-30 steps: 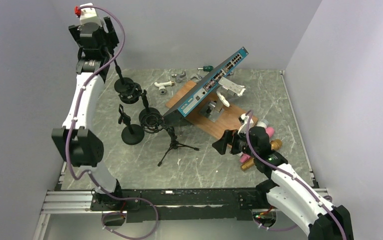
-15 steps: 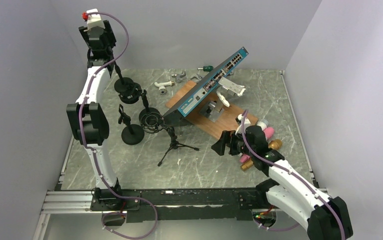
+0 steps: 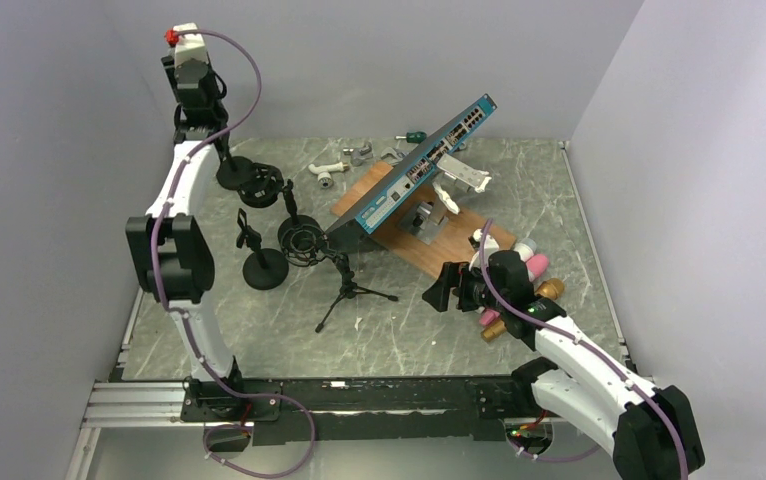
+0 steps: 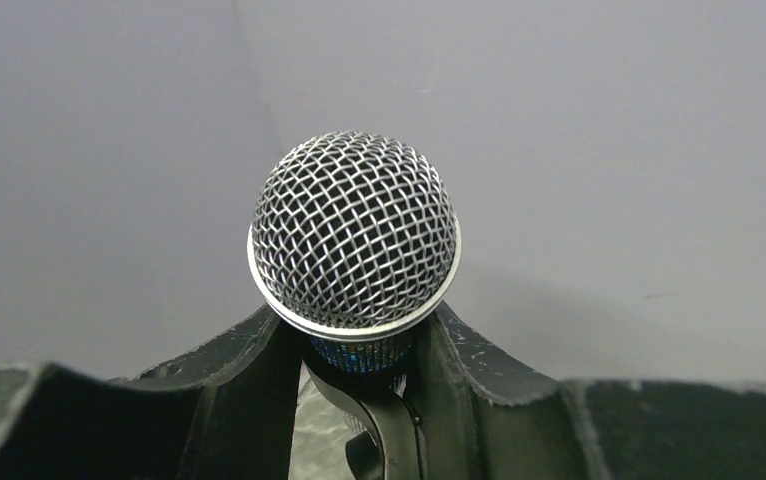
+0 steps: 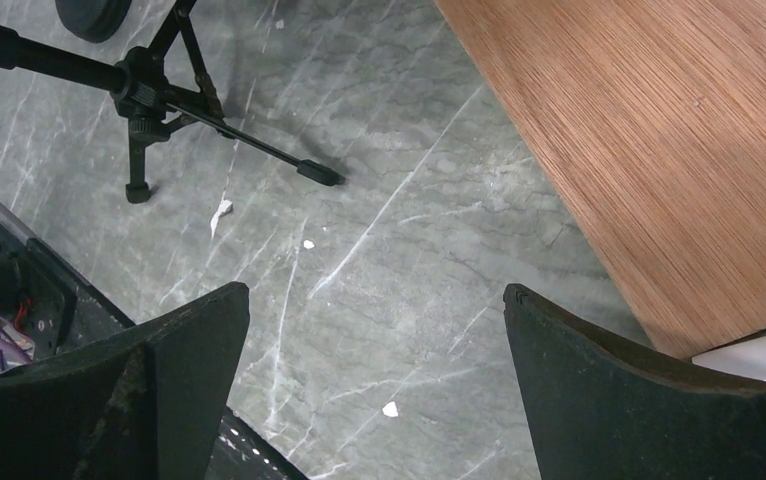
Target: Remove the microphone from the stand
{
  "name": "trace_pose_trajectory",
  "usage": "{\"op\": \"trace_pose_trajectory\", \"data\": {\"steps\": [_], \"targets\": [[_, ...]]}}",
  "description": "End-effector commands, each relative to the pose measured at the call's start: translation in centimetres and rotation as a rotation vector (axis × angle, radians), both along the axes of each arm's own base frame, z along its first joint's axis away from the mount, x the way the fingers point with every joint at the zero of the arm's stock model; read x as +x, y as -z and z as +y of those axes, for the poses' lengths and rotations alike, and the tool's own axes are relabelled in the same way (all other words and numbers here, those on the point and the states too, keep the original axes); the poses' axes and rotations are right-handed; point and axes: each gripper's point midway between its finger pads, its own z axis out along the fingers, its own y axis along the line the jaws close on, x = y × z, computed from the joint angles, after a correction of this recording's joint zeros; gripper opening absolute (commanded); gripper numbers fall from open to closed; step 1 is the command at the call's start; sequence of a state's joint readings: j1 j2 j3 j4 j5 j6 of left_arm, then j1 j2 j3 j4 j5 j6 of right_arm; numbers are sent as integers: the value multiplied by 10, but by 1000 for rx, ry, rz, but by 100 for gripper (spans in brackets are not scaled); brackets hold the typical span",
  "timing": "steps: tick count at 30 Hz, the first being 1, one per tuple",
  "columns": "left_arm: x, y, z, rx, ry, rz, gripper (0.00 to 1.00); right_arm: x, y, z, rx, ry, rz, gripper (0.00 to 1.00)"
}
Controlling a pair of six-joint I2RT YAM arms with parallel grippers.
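Note:
Next, I set the microphone and its stand on the marble [image 3: 294, 322] between the phone-holder stand and the tripod's front foot, using my left gripper.
The microphone [image 4: 354, 235] fills the left wrist view, its silver mesh head facing the camera and a blue band beneath it. My left gripper [image 4: 354, 318] is shut on its neck, one finger [image 4: 259, 370] on each side. The black clip of the stand [image 4: 389, 420] curves down below the head. From above, the left gripper [image 3: 202, 118] is high at the back left and hides the microphone; the stand's rod runs down to its round base [image 3: 232, 172]. My right gripper [image 3: 446, 289] hangs open over bare marble [image 5: 374, 300], holding nothing.
A small tripod [image 3: 347, 287], a phone-holder stand [image 3: 261, 266] and a shock mount [image 3: 301, 238] stand left of centre. A tilted blue network switch [image 3: 424, 165] rests over a wooden board [image 3: 451, 245]. Pink and gold cylinders [image 3: 527, 272] lie beside the right arm.
My left gripper has closed from wide open onto the microphone's neck, and the left arm has shifted at the back left. The right arm has barely moved.

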State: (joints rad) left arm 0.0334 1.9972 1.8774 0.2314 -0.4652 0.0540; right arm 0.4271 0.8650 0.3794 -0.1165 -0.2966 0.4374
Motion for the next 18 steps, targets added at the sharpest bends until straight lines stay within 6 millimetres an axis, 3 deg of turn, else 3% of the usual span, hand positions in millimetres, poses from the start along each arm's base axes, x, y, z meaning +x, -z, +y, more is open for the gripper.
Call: {"op": "trace_pose_trajectory", "data": {"steps": [1,3,10,18], "targets": [[-90,-105,18,76,-184,-205,0,11,-21,6,29,-11,-88,100],[-125,-109,30,91,-296,-224,0,10,-22,7,36,-17,-89,100],[-220,-96,26,62,-465,-190,0,5,-25,9,61,-29,-100,100],[-301,-60,-9,102,-571,-23,0,5,-16,11,43,-40,-37,100]]}}
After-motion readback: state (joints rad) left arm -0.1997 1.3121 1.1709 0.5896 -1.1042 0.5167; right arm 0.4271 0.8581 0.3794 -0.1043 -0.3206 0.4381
